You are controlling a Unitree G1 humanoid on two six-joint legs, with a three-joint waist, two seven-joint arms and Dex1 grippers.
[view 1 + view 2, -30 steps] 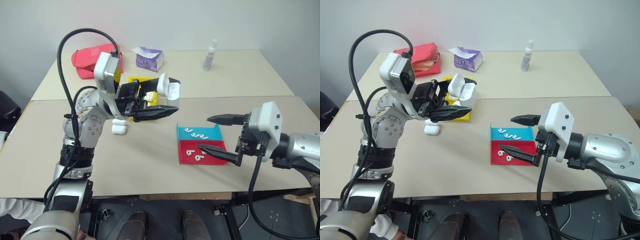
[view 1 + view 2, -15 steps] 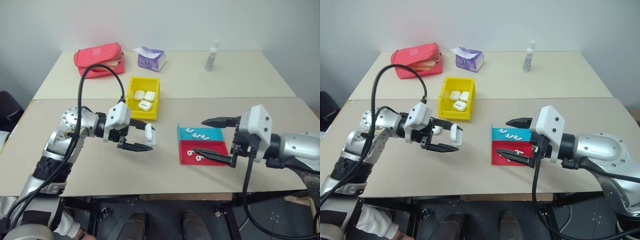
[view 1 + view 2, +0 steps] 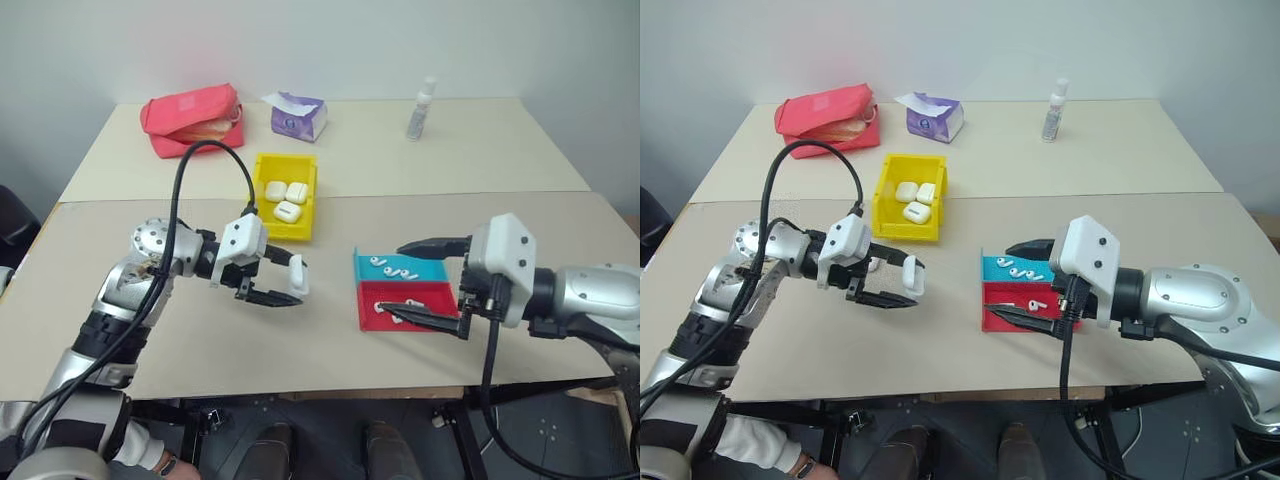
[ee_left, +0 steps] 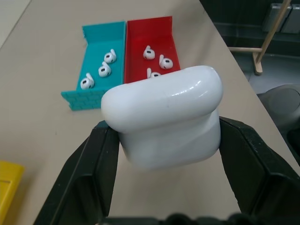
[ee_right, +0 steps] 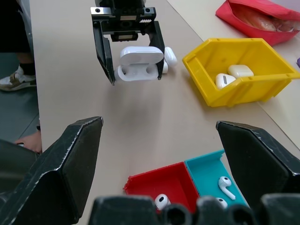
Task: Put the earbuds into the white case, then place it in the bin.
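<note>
Next, I set the white case, now held low over the table, on the bare table (image 3: 284, 305) between the yellow bin and the front edge, using my left gripper.
My left gripper (image 3: 283, 288) hangs low over the table, shut on the white case (image 3: 297, 278), whose lid stands open (image 5: 138, 62). In the left wrist view the case (image 4: 164, 117) sits squeezed between both black fingers (image 4: 89, 173). Several earbuds lie in a blue tray (image 3: 432, 270) and a red tray (image 3: 372, 312); some earbuds (image 4: 104, 70) are in the blue one, others (image 4: 154, 55) in the red. My right gripper (image 3: 390, 278) is open, one finger on either side of the trays, holding nothing. The yellow bin (image 3: 290, 232) stands behind the left gripper and holds three white cases.
Another white case (image 3: 872, 263) lies on the table just behind the left gripper. A red pouch (image 3: 192, 115), a purple tissue pack (image 3: 298, 115) and a small clear bottle (image 3: 422, 108) stand on the far table. A person's shoe (image 5: 14, 79) is on the floor beside the table.
My left arm has come down from chest height to just above the table, turning the case sideways toward the trays. The right gripper has stayed over the trays, still open.
</note>
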